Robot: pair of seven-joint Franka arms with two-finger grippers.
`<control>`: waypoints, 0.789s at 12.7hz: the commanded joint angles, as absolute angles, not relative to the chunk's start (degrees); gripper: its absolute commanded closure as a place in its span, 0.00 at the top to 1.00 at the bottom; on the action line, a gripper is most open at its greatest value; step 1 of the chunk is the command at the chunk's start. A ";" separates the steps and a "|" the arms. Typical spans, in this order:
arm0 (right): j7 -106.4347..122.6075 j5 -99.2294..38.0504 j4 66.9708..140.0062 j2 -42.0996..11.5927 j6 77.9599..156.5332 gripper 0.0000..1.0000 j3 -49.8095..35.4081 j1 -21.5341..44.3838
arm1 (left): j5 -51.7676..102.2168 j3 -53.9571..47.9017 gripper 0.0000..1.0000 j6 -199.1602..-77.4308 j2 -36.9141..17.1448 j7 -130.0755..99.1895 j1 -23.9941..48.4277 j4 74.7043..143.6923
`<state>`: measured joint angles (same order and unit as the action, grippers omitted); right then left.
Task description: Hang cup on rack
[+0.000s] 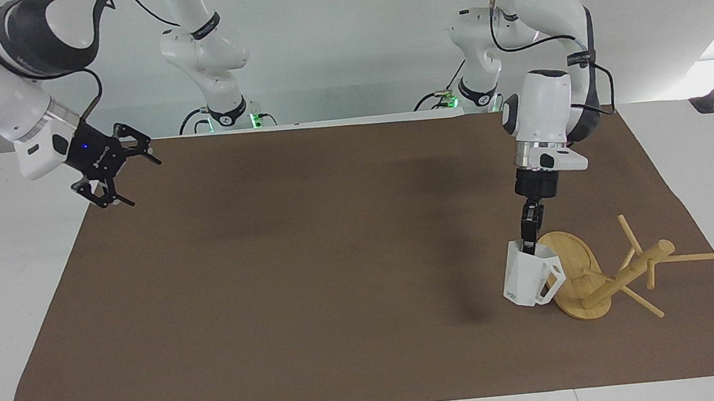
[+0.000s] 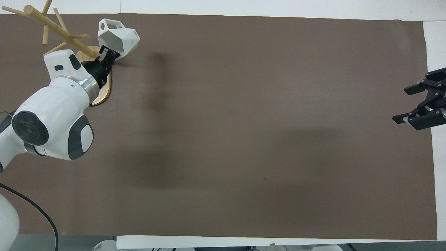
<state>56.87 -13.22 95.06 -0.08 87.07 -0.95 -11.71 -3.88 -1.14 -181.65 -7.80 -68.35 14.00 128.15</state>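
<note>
My left gripper will let go of the white cup on the rack's low peg (image 2: 87,48) beside it, over the oval base.
The white faceted cup (image 1: 527,277) (image 2: 118,37) hangs tilted above the brown mat, right beside the rack's oval base, its handle toward the rack. My left gripper (image 1: 530,243) (image 2: 110,56) is shut on the cup's rim and reaches into it from above. The bamboo rack (image 1: 602,269) (image 2: 57,29) stands upright at the left arm's end of the table, its base flat on the mat, its post pointing up and its pegs outward. My right gripper (image 1: 113,165) (image 2: 420,106) is open and empty, raised over the mat's edge at the right arm's end.
A brown mat (image 1: 312,282) covers most of the white table (image 1: 14,269). Nothing else lies on it.
</note>
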 commanded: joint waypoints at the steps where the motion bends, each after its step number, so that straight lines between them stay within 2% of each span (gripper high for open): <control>1: 39.17 -4.43 87.82 -1.85 83.76 1.00 -1.23 -8.19 | -5.19 -1.49 0.00 -183.60 -6.33 -67.59 12.14 130.60; 4: 31.76 -0.53 83.25 -2.55 78.60 1.00 -1.06 -7.82 | -5.18 -1.49 0.00 -182.99 -6.24 -67.33 10.56 131.13; 6: 19.31 1.31 82.97 -1.85 75.43 1.00 -0.79 -7.73 | -5.19 -1.49 0.00 -182.99 -6.24 -67.32 10.11 131.13; 10: 13.89 3.69 83.14 -1.58 74.97 1.00 -1.32 -7.38 | -5.19 -1.49 0.00 -181.24 -5.36 -66.89 8.26 132.45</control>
<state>15.91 2.05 84.62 -0.76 76.00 -0.69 -7.15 -3.89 -1.07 -182.06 -7.68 -67.55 9.82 130.13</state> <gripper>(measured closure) 0.000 0.960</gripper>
